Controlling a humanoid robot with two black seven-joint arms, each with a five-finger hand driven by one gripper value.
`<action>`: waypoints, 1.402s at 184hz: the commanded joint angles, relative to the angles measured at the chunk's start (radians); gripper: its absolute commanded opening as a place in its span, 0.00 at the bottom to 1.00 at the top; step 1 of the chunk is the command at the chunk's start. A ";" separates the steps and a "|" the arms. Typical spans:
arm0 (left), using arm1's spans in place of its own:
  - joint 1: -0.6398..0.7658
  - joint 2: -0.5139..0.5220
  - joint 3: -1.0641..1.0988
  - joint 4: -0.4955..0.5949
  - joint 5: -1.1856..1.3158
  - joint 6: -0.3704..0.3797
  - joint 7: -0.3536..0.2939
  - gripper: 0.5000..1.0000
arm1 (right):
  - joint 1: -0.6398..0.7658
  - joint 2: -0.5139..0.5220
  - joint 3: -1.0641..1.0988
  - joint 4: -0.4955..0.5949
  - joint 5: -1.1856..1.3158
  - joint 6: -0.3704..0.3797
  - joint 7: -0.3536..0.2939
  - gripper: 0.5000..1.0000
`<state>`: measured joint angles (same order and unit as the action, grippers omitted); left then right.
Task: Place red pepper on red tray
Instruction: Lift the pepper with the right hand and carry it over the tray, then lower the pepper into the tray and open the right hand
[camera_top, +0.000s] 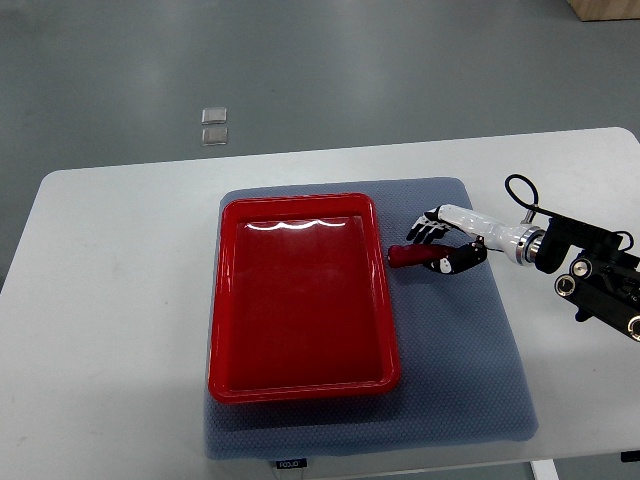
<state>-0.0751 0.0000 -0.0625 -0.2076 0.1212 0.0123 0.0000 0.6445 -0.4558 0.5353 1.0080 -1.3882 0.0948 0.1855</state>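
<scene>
My right gripper needs to let go of the red pepper in the red tray (302, 270), at a spot between the tray's centre and the tray's far rim.
A red tray (300, 385) lies on a blue-grey mat in the middle of the white table; nothing is in it. A long red pepper (410, 256) lies just right of the tray's right rim, over the mat. My right hand (446, 245) comes in from the right edge and its fingers are curled around the pepper's right end, with the pepper's left end sticking out toward the tray. I cannot tell whether the pepper rests on the mat or is lifted slightly. The left arm is out of view.
The blue-grey mat (470, 370) extends beyond the tray to the right and front. The white table (110, 300) surrounds it. The right arm's black wrist and cable (590, 265) sit over the table's right edge. Grey floor with two small floor plates (214, 125) lies beyond the far edge.
</scene>
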 joint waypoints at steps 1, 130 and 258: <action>0.000 0.000 0.000 0.001 0.000 0.000 0.000 1.00 | 0.000 -0.001 -0.001 0.000 -0.002 0.000 0.000 0.00; 0.000 0.000 0.000 -0.004 0.000 0.000 0.000 1.00 | 0.162 -0.101 0.009 0.124 0.020 0.056 0.008 0.00; 0.000 0.000 -0.002 -0.001 0.000 0.000 0.000 1.00 | 0.236 0.321 -0.192 -0.135 -0.005 0.013 0.017 0.00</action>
<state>-0.0752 0.0000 -0.0645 -0.2100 0.1207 0.0123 0.0000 0.8823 -0.1444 0.3653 0.8886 -1.3921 0.1179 0.1981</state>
